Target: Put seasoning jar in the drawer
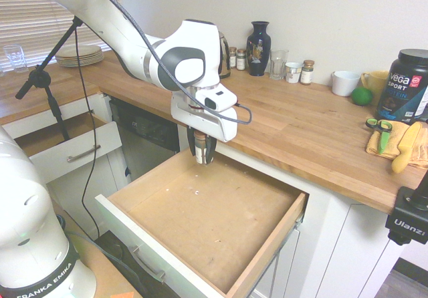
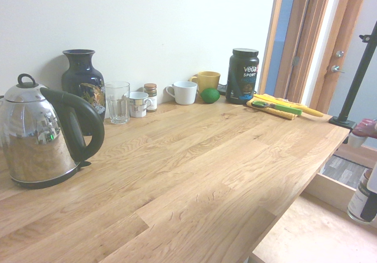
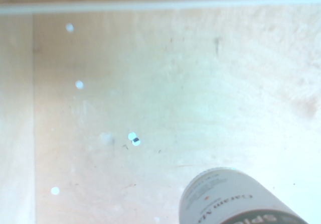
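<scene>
The robot's gripper needs to lower the seasoning jar, now held well above the drawer's bottom, and release it upright there just beside the paired white dots (image 1: 209, 206) (image 3: 195, 145).
My gripper (image 1: 201, 152) hangs over the back left part of the drawer (image 1: 221, 234), which is pulled wide open with its bare wooden bottom showing. The gripper is shut on the seasoning jar (image 1: 201, 155), which is held upright well above the drawer floor and mostly visible between the dark fingers. In the second exterior view the seasoning jar (image 2: 359, 201) shows at the right edge, below counter level, with a dark finger beside it. In the wrist view the labelled seasoning jar (image 3: 235, 201) rises from the bottom edge over the drawer floor (image 3: 150, 83).
A smaller drawer (image 1: 73, 152) stands open at the left. On the counter (image 1: 301, 124) are a kettle (image 2: 41, 133), a blue vase (image 1: 258, 48), a glass (image 2: 118, 102), cups, other brown-lidded jars (image 1: 307, 72), a lime (image 1: 362, 96), a black tub (image 1: 406, 84) and scissors on a yellow cloth (image 1: 381, 127).
</scene>
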Controlling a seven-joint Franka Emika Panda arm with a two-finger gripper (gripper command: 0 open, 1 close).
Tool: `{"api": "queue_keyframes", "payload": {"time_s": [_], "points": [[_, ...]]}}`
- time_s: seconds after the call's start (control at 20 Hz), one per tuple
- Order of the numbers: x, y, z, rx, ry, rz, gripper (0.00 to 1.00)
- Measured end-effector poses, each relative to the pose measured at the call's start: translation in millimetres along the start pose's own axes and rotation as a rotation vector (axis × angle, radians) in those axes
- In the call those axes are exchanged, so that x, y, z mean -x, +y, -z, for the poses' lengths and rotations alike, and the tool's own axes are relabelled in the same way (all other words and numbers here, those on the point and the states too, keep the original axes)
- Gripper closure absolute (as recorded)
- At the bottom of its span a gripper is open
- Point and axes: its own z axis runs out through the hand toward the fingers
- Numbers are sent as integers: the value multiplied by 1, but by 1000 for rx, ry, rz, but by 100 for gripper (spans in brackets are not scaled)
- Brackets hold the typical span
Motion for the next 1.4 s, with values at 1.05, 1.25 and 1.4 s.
{"api": "queue_keyframes", "payload": {"time_s": [1.05,1.25,1.4], "points": [[-24,-19,-151,70,-26,31,0],[-23,-20,-151,66,-29,16,0],[-23,-19,-151,65,-30,8,0]]}}
